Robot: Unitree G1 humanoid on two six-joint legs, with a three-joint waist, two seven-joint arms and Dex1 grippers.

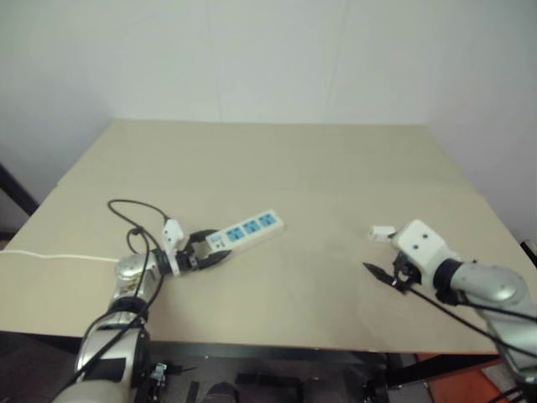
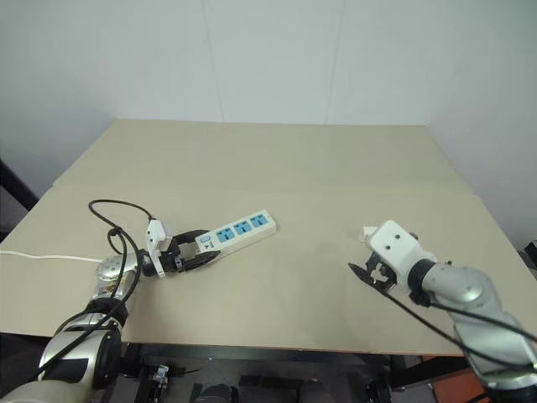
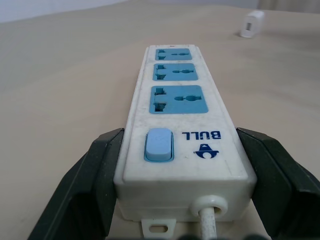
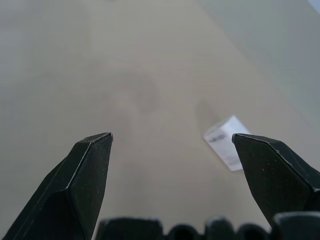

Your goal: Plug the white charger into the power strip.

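Observation:
My right gripper is to go to the white charger next. It should then close on the opposite sides of the charger's body (image 1: 382,233) (image 4: 228,144).
The power strip (image 1: 249,228) lies on the tan table (image 1: 277,168), a long white bar with three blue sockets and a blue switch (image 3: 159,145). My left gripper (image 1: 219,248) is shut on its cord end, one black finger pressed against each long side. The white charger (image 1: 382,232) is a small block lying on the table at the right, well away from the strip. My right gripper (image 1: 383,275) hovers just in front of the charger, open and empty. In the right wrist view the charger (image 4: 225,142) lies beyond and close to one of the two spread fingers (image 4: 265,165).
The strip's thin white cord (image 1: 50,257) runs off the table's left edge. A black cable (image 1: 134,220) loops over the table by my left wrist. Bare tabletop lies between the strip and the charger, and a white wall stands behind the table.

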